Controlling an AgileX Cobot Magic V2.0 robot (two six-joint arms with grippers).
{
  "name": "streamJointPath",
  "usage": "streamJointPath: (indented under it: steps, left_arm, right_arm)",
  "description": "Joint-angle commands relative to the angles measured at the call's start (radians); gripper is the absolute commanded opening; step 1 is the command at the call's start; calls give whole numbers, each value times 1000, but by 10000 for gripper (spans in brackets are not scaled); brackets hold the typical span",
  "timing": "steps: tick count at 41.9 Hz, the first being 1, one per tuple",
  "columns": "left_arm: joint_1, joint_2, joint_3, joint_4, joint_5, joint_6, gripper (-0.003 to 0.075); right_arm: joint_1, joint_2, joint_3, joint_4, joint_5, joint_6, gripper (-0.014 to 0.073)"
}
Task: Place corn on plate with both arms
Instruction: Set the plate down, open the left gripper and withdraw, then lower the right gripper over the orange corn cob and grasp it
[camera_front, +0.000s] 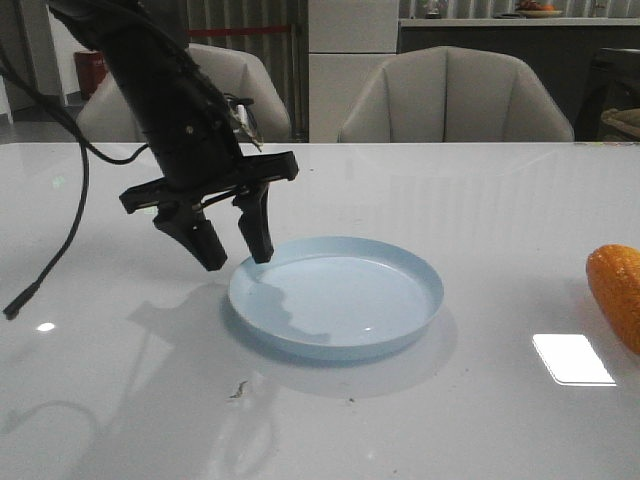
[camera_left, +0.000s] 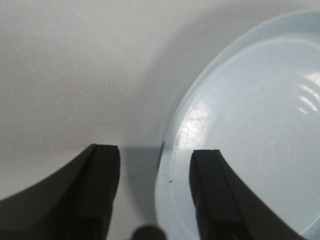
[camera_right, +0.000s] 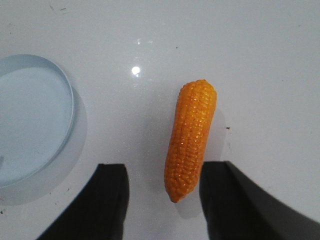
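Note:
I should next lower my right gripper to the orange corn, and then I should take hold of it with that gripper around the corn's middle (camera_front: 620, 300) (camera_right: 190, 142).
The pale blue plate (camera_front: 400, 275) sits on the white table, near the middle, and holds nothing. My left gripper (camera_front: 236, 248) hangs open and empty just above the plate's left rim, one finger over the rim (camera_left: 172, 150) and one over the table. The orange corn (camera_front: 618, 290) lies on the table at the right edge of the front view, apart from the plate. In the right wrist view the corn (camera_right: 191, 137) lies between the open fingers of my right gripper (camera_right: 164, 175), nearer one finger, with the gripper above it. The plate's edge (camera_right: 69, 110) shows beside it.
The table (camera_front: 120, 400) is glossy white with light reflections. A black cable (camera_front: 55, 250) trails from the left arm down to the table at the left. Two beige chairs (camera_front: 455, 95) stand behind the far edge.

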Motion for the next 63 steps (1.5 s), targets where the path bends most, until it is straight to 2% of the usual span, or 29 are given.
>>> streamJointPath:
  steps: [1,6,10,17,21,26,32,37,44,49,54,59,63]
  left_arm:
    - [-6,-98,-105,14,-19,6,416]
    - [-5,-155,-212,135,-19,6,416]
    - [-3,-219,-284,302,-25,0,410]
    - [8,-352,-302,551,-43,-37,407]
    - [43,-421,-300,609,-34,-100,407]
    - [114,-510,-256,612,-29,-105,407]
    - [224,-611,-82,612,-97,-105,407]
    - [294,-713,151,610,-202,-105,407]
    - [319,-872,530,601,-396,-105,407]
    - [319,-954,732,527,-486,-105,407]
    - [319,-1008,866,475,-513,-105,407]
    - [319,-1039,932,446,-495,-105,407]
    - [319,-1050,944,437,-479,-105,407]
  right_arm:
    - [-3,-12,-34,8,-51,-10,445]
    - [-3,-12,-34,8,-52,-10,445]
    - [-3,-12,-34,8,-51,-10,445]
    - [-3,-12,-34,8,-51,-10,445]
    - [-3,-12,-34,8,-51,-10,445]
    - [-3,-12,-34,8,-48,-10,445]
    - [-3,-12,-34,7,-38,-10,445]
    - [-3,-12,-34,7,-33,-10,445]
    - [-3,-12,-34,-2,-9,-10,447]
    - [-3,-7,-34,-7,17,-10,454]
    - [-3,23,-37,-8,7,-10,523]
    - [-3,86,-59,-8,-32,-9,596]
    - [-3,159,-92,-8,-68,12,599]
